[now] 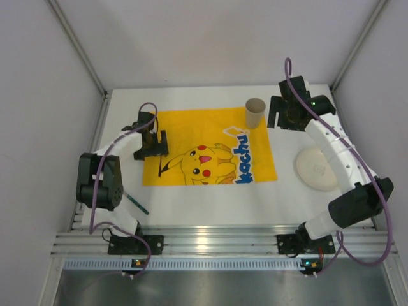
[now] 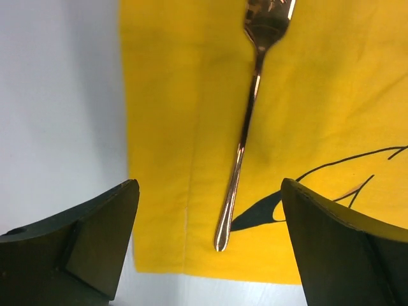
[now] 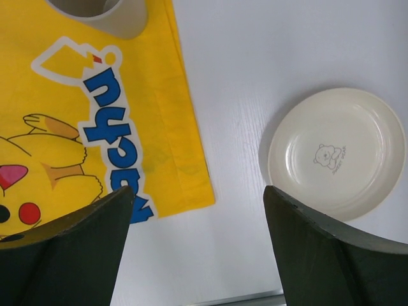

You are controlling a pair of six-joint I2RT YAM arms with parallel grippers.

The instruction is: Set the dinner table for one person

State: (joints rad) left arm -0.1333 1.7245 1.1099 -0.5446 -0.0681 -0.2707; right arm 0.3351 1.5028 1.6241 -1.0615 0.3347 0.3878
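Note:
Next, I should move my left gripper to the spoon's dark green handle (image 1: 138, 204), on the table off the Pikachu mat's near corner, and close it there.
A yellow Pikachu mat (image 1: 210, 153) lies in the middle of the white dinner table (image 1: 210, 204). A metal fork (image 2: 245, 127) lies on the mat's left strip (image 2: 166, 127). My left gripper (image 2: 209, 186) is open and empty, hovering above the fork's handle end; in the top view the gripper (image 1: 151, 144) hides the fork's head. A beige cup (image 1: 255, 112) stands on the mat's far right corner. A cream plate (image 1: 317, 168) lies on the table right of the mat. My right gripper (image 1: 285, 115) is open and empty, right of the cup; in its wrist view (image 3: 199, 191) it is above bare table.
A spoon with a dark green handle (image 1: 136, 204) lies on the table near the left arm's base. The plate (image 3: 335, 153) and the cup's base (image 3: 108, 16) show in the right wrist view beside the mat's edge (image 3: 191, 159). Grey walls enclose the table on three sides.

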